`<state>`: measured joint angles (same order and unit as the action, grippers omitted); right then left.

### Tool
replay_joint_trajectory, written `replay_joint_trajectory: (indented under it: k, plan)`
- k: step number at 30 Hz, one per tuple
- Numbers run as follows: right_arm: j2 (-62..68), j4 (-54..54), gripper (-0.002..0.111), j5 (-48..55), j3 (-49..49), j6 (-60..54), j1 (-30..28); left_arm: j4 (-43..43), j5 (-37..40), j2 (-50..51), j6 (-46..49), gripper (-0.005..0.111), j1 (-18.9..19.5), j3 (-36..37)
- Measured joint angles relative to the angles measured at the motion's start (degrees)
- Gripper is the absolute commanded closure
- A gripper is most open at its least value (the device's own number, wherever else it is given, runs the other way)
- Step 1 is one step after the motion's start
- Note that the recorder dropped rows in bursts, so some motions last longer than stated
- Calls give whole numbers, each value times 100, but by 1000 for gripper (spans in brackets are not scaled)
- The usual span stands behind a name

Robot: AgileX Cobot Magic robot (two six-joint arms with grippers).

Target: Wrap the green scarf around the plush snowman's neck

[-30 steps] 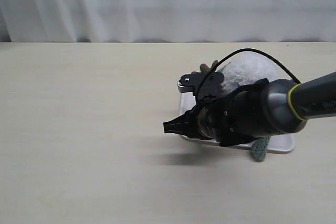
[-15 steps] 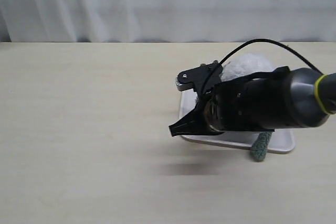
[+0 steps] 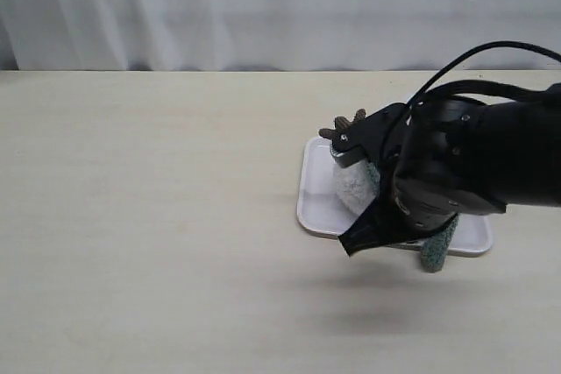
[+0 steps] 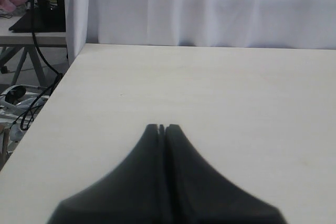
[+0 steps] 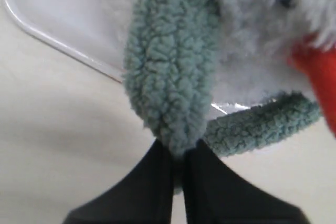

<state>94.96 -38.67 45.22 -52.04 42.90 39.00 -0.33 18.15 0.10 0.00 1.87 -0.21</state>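
Note:
Next, my right gripper lets go of the scarf end it holds and takes that loose end point(image 5: 260, 127), as the green scarf's other end lies loose over the tray's front edge.
The plush snowman point(image 3: 354, 187) lies in the white tray point(image 3: 314, 195), mostly hidden by my right arm; one brown twig arm point(image 3: 345, 123) sticks out behind. In the right wrist view its white fluff point(image 5: 257, 30) and orange-red nose point(image 5: 315, 72) fill the far side. The green scarf point(image 5: 170, 66) runs from the snowman to my right gripper point(image 5: 178, 153), which is shut on its end. Another stretch of scarf point(image 5: 262, 121) curves past the tray rim, and one end point(image 3: 436, 249) hangs over the tray's front edge. My left gripper point(image 4: 163, 128) is shut and empty over bare table.
The tray's clear rim point(image 5: 58, 30) lies beside the scarf. A white curtain point(image 3: 263, 6) backs the table. In the left wrist view the table's side edge point(image 4: 58, 85) drops off to a stand and cables point(image 4: 26, 103) on the floor.
My right arm has swung rightward and turned, its fingertips moving from left of the tray to the tray's front edge. The tray's left part and the snowman's fluff now show.

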Motion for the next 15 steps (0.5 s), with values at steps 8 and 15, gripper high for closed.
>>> replay_joint_trajectory:
  k: [8, 15]
  plan:
    - [387, -756, 104, -60, 447, 432, 0, 0, 0, 0, 0, 107, 0, 0]
    - [720, -1177, 104, -47, 458, 637, 0, 0, 0, 0, 0, 107, 0, 0]
